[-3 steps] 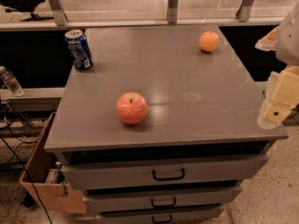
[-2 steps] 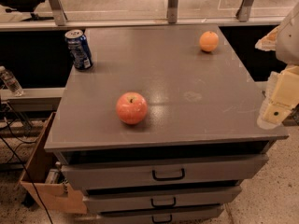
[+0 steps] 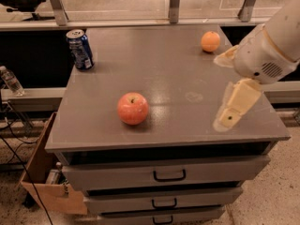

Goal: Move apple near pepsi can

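The apple should go near the dark blue pepsi can, so my gripper needs to close on the middle of the reddish-pink apple [image 3: 133,108].
The reddish-pink apple [image 3: 132,108] sits on the grey cabinet top [image 3: 168,74], near its front edge and left of centre. The dark blue pepsi can [image 3: 79,49] stands upright at the back left corner, well apart from the apple. My gripper [image 3: 221,92] hangs over the right side of the top, to the right of the apple and not touching it. Its two pale fingers [image 3: 236,104] are spread apart with nothing between them.
A small orange fruit [image 3: 210,41] lies at the back right, just behind the gripper. A clear plastic bottle [image 3: 10,80] is off the left side. A cardboard box [image 3: 44,182] sits on the floor at the left. Drawers [image 3: 168,175] face front.
My arm and gripper have come in from the right edge, leftward over the cabinet top. The apple, can and orange have not moved.
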Action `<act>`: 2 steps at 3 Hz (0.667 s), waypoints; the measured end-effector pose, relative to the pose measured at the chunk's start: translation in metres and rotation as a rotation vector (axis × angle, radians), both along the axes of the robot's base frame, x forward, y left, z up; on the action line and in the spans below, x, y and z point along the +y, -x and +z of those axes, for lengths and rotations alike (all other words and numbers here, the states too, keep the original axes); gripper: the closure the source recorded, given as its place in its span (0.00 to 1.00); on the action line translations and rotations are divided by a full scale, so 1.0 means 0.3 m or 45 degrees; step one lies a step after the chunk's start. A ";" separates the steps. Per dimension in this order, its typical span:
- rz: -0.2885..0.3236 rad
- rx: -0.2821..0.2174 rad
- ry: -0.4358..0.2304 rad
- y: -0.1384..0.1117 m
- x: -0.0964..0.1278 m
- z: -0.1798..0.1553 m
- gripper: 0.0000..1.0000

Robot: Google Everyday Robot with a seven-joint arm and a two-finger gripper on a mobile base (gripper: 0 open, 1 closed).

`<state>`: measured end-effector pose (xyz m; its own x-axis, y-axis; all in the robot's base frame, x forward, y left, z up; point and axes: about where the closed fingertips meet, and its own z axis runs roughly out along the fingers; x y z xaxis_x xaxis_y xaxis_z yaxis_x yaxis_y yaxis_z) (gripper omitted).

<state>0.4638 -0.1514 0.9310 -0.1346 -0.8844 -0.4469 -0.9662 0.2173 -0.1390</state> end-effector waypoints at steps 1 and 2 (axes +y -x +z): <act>0.118 0.018 -0.270 -0.044 0.184 -0.050 0.00; 0.218 -0.001 -0.477 -0.069 0.340 -0.065 0.00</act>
<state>0.4844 -0.0493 0.9116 0.0005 -0.6700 -0.7424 -0.9927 0.0892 -0.0812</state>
